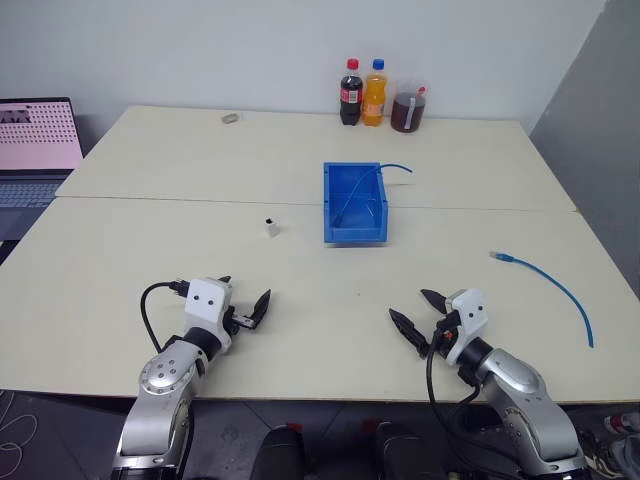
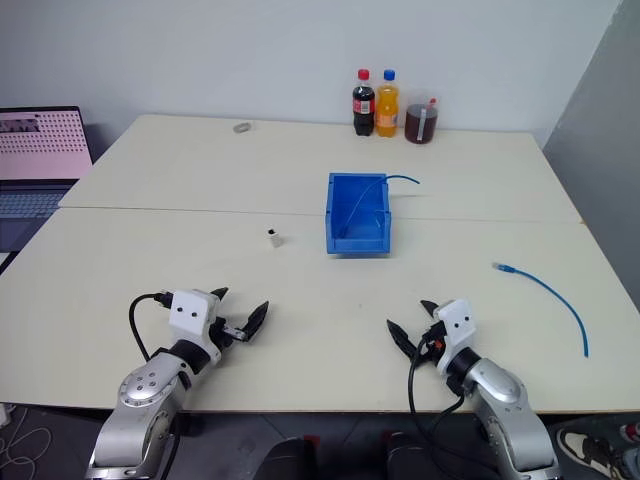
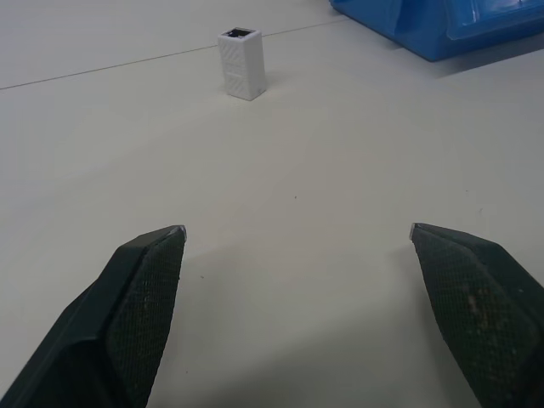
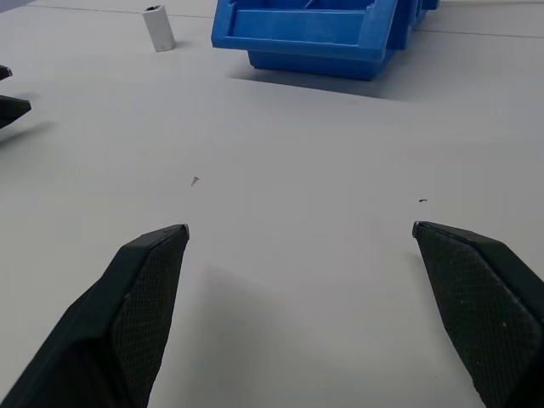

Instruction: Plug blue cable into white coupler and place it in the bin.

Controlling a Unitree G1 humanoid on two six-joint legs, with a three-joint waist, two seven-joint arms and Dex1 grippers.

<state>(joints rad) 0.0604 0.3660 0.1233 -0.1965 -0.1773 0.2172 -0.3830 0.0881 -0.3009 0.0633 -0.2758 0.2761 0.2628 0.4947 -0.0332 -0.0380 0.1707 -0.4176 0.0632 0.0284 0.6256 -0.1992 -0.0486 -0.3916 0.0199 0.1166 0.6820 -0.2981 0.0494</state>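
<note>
The blue cable's middle (image 1: 561, 288), well behind its pale plug, should be gripped next by my right gripper once it gets there.
The white coupler (image 1: 270, 227) stands upright on the table's middle, left of the bright-blue bin (image 1: 354, 203). Far to the right, the blue cable (image 1: 550, 285) lies loose on the table, its pale plug end (image 1: 497, 257) pointing toward the centre. My left gripper (image 1: 247, 300) hovers open near the front edge; straight ahead of it in the left wrist view is the coupler (image 3: 241, 64). The right gripper (image 1: 410, 303) is also open with nothing in it, at the front right, facing the bin (image 4: 306, 34). The cable is well off to that gripper's right.
A second thin blue cord (image 1: 395, 168) hangs out of the bin's far corner. Two bottles (image 1: 362, 92) and a cup of dark drink (image 1: 408, 108) stand at the back edge. A small grey object (image 1: 230, 118) lies at the back left, and a laptop (image 1: 35, 135) sits beyond the table's left side.
</note>
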